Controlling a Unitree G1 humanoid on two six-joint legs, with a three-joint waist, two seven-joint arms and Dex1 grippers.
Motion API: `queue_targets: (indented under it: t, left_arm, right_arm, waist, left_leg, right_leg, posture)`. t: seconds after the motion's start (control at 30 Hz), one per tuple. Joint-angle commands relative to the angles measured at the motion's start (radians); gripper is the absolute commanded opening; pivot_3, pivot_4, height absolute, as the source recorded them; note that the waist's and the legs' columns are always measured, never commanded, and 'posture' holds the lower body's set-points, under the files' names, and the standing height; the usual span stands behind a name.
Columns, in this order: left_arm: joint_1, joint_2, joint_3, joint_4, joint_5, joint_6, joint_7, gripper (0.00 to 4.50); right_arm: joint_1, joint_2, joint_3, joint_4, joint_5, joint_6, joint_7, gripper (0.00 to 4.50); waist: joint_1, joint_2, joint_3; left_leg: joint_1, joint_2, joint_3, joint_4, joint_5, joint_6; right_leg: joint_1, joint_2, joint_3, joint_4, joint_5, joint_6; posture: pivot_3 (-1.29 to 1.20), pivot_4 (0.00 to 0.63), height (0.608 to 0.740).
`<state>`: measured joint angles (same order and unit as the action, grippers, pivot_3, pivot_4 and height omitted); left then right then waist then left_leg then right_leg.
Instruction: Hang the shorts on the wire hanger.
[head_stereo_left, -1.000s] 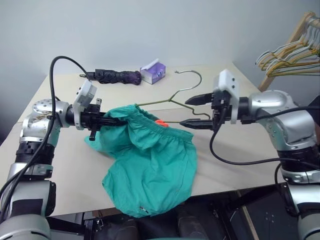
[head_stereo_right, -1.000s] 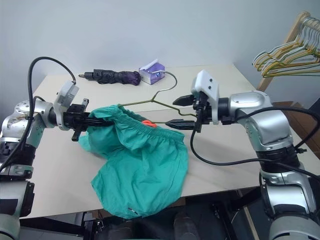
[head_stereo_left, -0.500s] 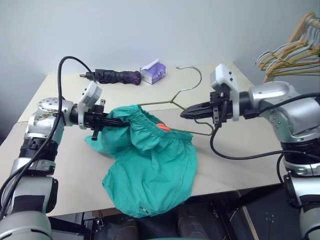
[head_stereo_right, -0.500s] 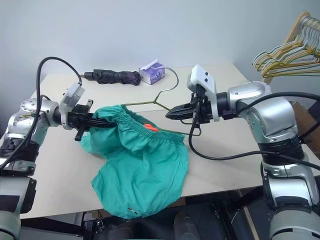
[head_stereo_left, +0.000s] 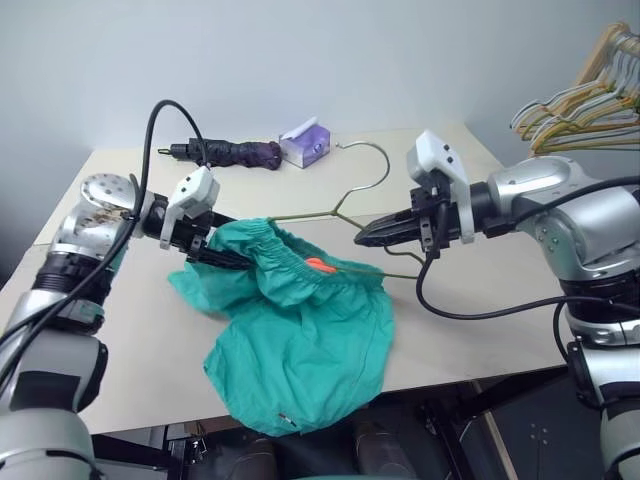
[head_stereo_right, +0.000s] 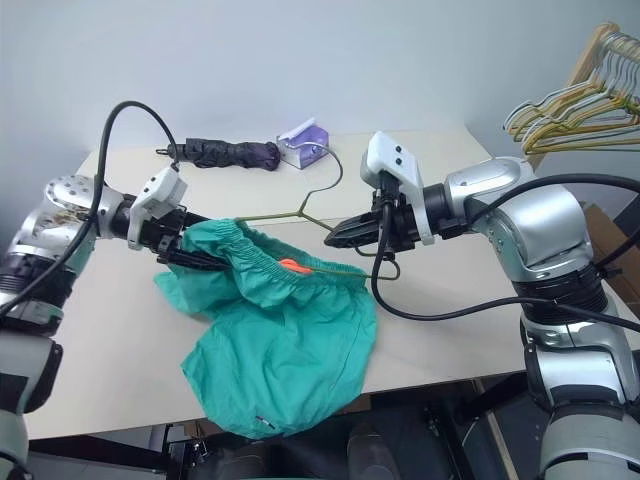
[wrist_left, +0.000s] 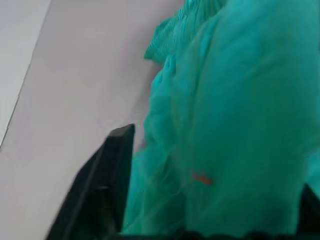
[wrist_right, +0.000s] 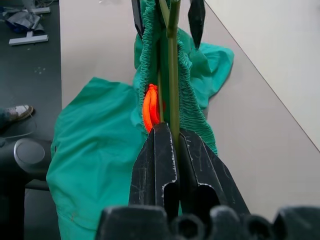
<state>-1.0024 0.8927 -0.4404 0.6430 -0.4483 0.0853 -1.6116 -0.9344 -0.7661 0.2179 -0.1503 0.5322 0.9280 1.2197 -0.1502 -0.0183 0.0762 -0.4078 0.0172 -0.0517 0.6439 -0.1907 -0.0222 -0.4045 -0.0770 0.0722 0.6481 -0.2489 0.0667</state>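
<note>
My left gripper should pinch the hanger and cloth together (head_stereo_left: 252, 238), as the hanger's loose end sticks out past the waistband, before my right gripper takes the other side of the shorts.
The teal shorts (head_stereo_left: 300, 330) lie bunched on the table, with the lower part hanging over the front edge. The gathered waistband is raised, and an orange drawstring (head_stereo_left: 318, 265) shows on it. The thin olive wire hanger (wrist_right: 173, 60) runs along the waistband, its hook (head_stereo_left: 383, 168) pointing to the back. My right gripper (head_stereo_left: 360, 238) is shut on the hanger's wire beside the tag. My left gripper (head_stereo_left: 222, 255) is at the waistband's left end. Its fingers (wrist_left: 112, 165) stand open, with cloth between them.
A folded black umbrella (head_stereo_left: 225, 152) and a purple-and-white box (head_stereo_left: 305, 142) lie at the back of the table (head_stereo_left: 460, 310). A bunch of yellow and grey hangers (head_stereo_left: 575, 105) hangs on a wooden rack at the far right.
My right gripper, open a second ago, has shut on the hanger's wire. My left gripper has let go of the waistband, opened and tilted downward.
</note>
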Motion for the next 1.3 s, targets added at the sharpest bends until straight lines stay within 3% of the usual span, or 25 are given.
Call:
queue_targets:
  t: [0.03,0.17,0.37,0.57,0.77,0.9,1.2,1.23,1.3]
  left_arm:
    - [-0.08,0.047,-0.072,0.048,-0.023,-0.107,-0.003,4.49]
    - [-0.176,0.118,-0.245,0.051,-0.108,-0.187,-0.003,4.49]
    - [-0.29,0.128,-0.414,0.001,-0.202,-0.231,-0.003,4.49]
    - [-0.332,0.08,-0.494,-0.003,-0.143,-0.207,-0.003,4.49]
    - [-0.307,-0.018,-0.432,0.095,0.037,-0.271,-0.003,4.49]
    - [-0.295,-0.066,-0.366,0.126,0.07,-0.252,-0.003,3.33]
    - [-0.268,-0.078,-0.33,0.096,0.074,-0.222,-0.003,0.4]
    - [-0.267,-0.072,-0.335,0.089,0.069,-0.219,-0.003,0.13]
    - [-0.267,-0.062,-0.342,0.076,0.06,-0.208,-0.003,0.05]
  right_arm:
    - [-0.029,-0.004,-0.017,-0.023,0.007,-0.015,0.011,0.0]
    - [-0.033,0.002,-0.01,-0.019,0.002,-0.016,0.009,0.0]
    - [-0.046,0.009,0.002,-0.015,-0.01,-0.014,0.0,0.0]
    - [-0.049,0.011,0.006,-0.025,-0.012,-0.005,-0.005,0.0]
    - [-0.055,0.017,0.0,-0.027,-0.007,0.002,-0.01,0.0]
    - [-0.055,0.017,-0.002,-0.03,-0.005,0.007,-0.013,0.0]
    - [-0.06,0.016,-0.004,-0.03,-0.001,0.023,-0.022,0.0]
    - [-0.061,0.015,-0.004,-0.03,-0.002,0.022,-0.022,0.0]
    - [-0.062,0.014,-0.002,-0.028,-0.006,0.02,-0.021,0.0]
  waist:
    - [0.001,0.0,0.0]
    - [0.004,0.0,0.0]
    - [0.018,0.0,0.0]
    - [0.025,0.0,0.0]
    - [0.024,0.0,0.0]
    - [0.024,0.0,0.0]
    - [0.023,0.0,0.0]
    - [0.023,0.0,0.0]
    - [0.023,0.0,0.0]
  left_leg:
    - [0.0,0.0,0.0,0.0,0.0,0.0]
    - [-0.001,0.0,0.0,0.0,0.0,0.0]
    - [-0.003,0.0,0.0,0.0,0.0,0.0]
    - [-0.003,0.0,0.001,0.0,0.0,0.0]
    - [-0.003,0.0,0.0,0.001,0.0,0.0]
    - [-0.003,0.0,0.0,0.001,0.0,0.0]
    - [-0.004,0.0,0.0,0.001,0.0,0.0]
    - [-0.004,0.0,0.0,0.001,0.0,0.0]
    - [-0.004,0.0,0.0,0.001,0.0,0.0]
  right_leg:
    - [0.0,0.0,0.0,0.0,0.0,0.0]
    - [-0.001,0.0,0.0,0.0,0.0,0.0]
    - [-0.002,0.0,0.0,0.0,0.0,0.0]
    - [-0.002,0.0,0.0,0.0,0.0,0.001]
    - [-0.002,0.0,0.0,0.0,0.0,0.0]
    - [-0.002,0.0,0.0,0.0,0.0,0.0]
    - [-0.003,0.0,0.0,0.0,0.0,0.0]
    - [-0.003,0.0,0.0,0.0,0.0,0.0]
    - [-0.003,0.0,0.0,0.0,0.0,0.0]
  posture:
    - [-0.09,0.018,0.74]
    - [-0.09,0.009,0.74]
    - [-0.09,0.002,0.74]
    - [-0.11,0.0,0.74]
    - [-0.11,0.0,0.74]
    - [-0.11,0.0,0.74]
    - [-0.12,0.001,0.74]
    - [-0.12,0.002,0.74]
    - [-0.12,0.003,0.74]
